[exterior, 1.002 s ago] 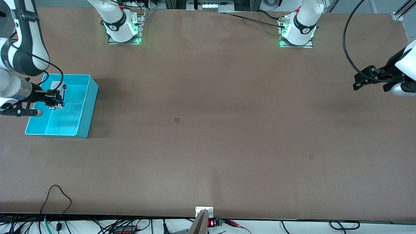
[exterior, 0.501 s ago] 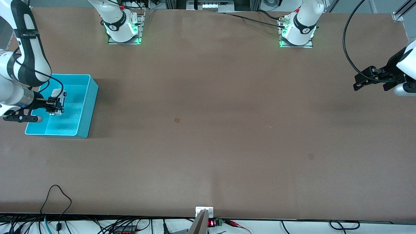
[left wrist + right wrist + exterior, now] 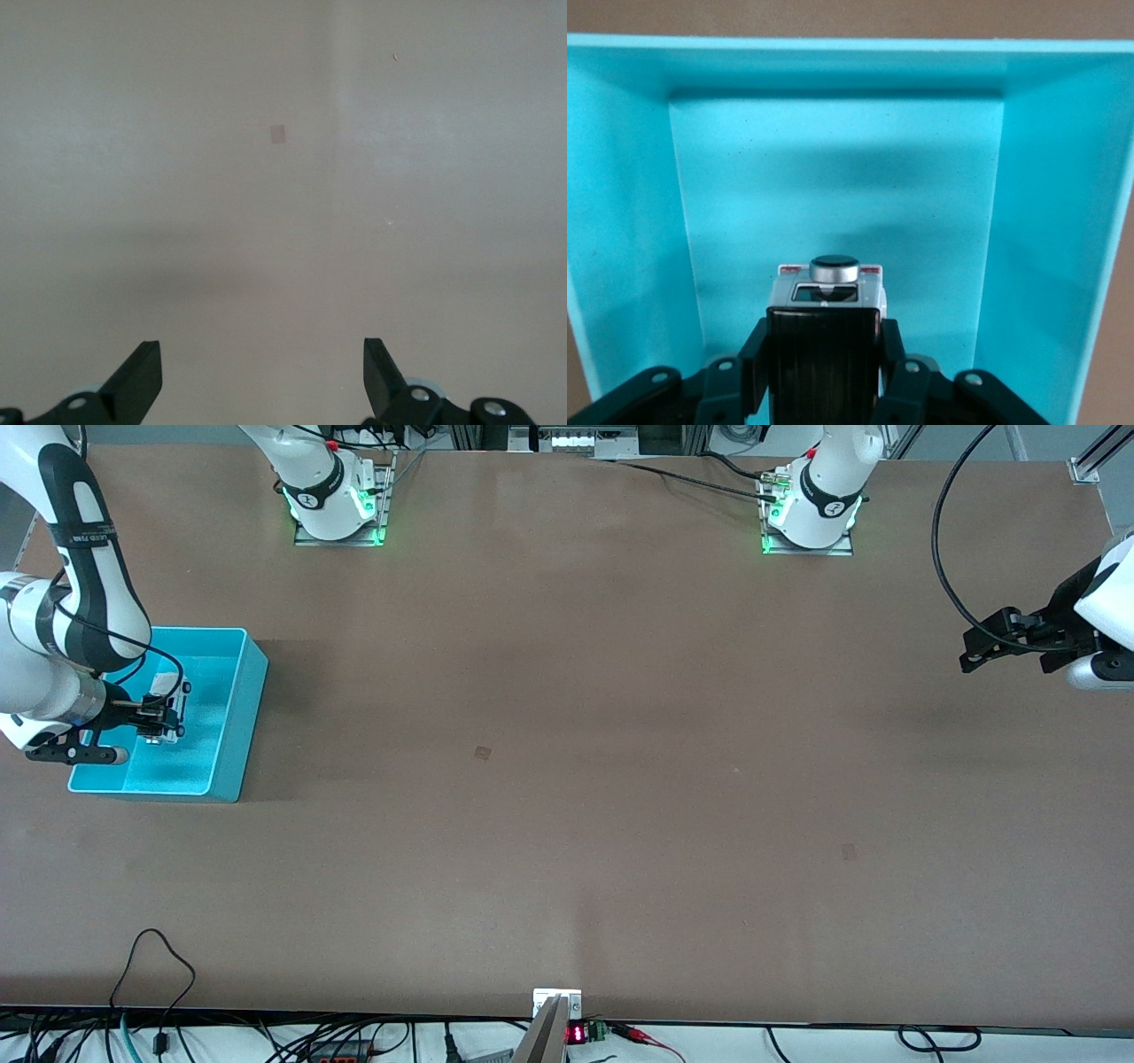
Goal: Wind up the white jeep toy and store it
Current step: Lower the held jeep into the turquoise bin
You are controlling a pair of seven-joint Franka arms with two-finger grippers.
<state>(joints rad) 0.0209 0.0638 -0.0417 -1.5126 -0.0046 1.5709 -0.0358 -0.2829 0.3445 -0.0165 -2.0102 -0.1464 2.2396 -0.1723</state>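
Next, I let go of the white jeep toy with my right gripper near the middle of the turquoise bin's bottom (image 3: 201, 738) (image 3: 811, 297).
The white jeep toy (image 3: 827, 289), with its black roof and a round silver knob on its end, sits between the fingers (image 3: 897, 350) of my right gripper (image 3: 824, 354), which is shut on its sides. In the front view the jeep toy (image 3: 168, 701) and right gripper (image 3: 159, 716) hang inside the turquoise bin (image 3: 241, 722), above its floor (image 3: 833, 177). My left gripper (image 3: 974, 646) waits open over bare table at the left arm's end. Its wrist view shows the left gripper (image 3: 261, 376) with nothing between its fingers (image 3: 137, 381).
The bin stands at the right arm's end of the table. Two small tape marks (image 3: 483, 753) (image 3: 849, 852) lie on the brown tabletop. A loose black cable (image 3: 159, 957) loops near the edge closest to the front camera. The arm bases (image 3: 337, 509) (image 3: 811, 518) stand along the back.
My right gripper has carried the jeep toy lower into the bin and a little toward its middle. The left arm has barely moved.
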